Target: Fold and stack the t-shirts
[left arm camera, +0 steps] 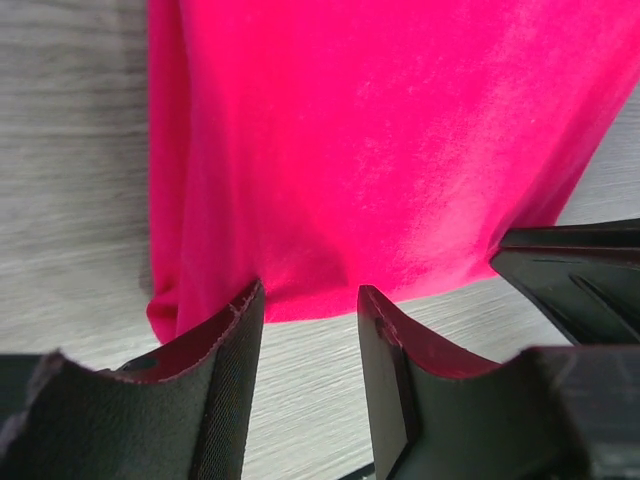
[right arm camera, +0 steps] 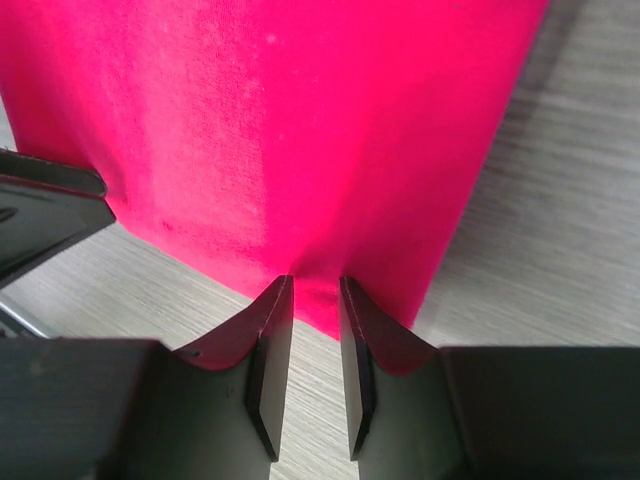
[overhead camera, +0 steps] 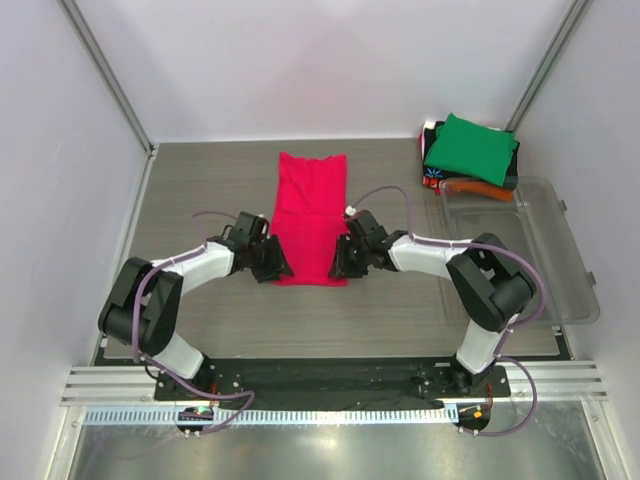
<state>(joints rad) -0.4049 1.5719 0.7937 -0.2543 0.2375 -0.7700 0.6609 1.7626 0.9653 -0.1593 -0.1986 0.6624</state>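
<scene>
The left gripper's fingers meet the crimson-pink t-shirt's near hem too far in, so the robot should back off and pinch the corner [left arm camera: 166,318] beside them before folding.
The crimson-pink t-shirt [overhead camera: 310,215] lies on the table folded into a long narrow strip, its near hem between my two grippers. My left gripper [overhead camera: 272,268] is at the near left corner; in the left wrist view it [left arm camera: 310,295] is open, its tips at the hem of the shirt [left arm camera: 380,150], bare table between the jaws. My right gripper [overhead camera: 340,268] is at the near right corner; in the right wrist view it [right arm camera: 316,282] stands narrowly open at the hem of the shirt [right arm camera: 270,130], the cloth creased at its tips. A folded green shirt [overhead camera: 470,148] tops an orange one [overhead camera: 480,188] and a black printed one [overhead camera: 432,140] at the back right.
A clear plastic bin [overhead camera: 530,250] lies on the right side of the table, just in front of the shirt stack. White walls with metal posts close in the table [overhead camera: 200,180] at the back and sides.
</scene>
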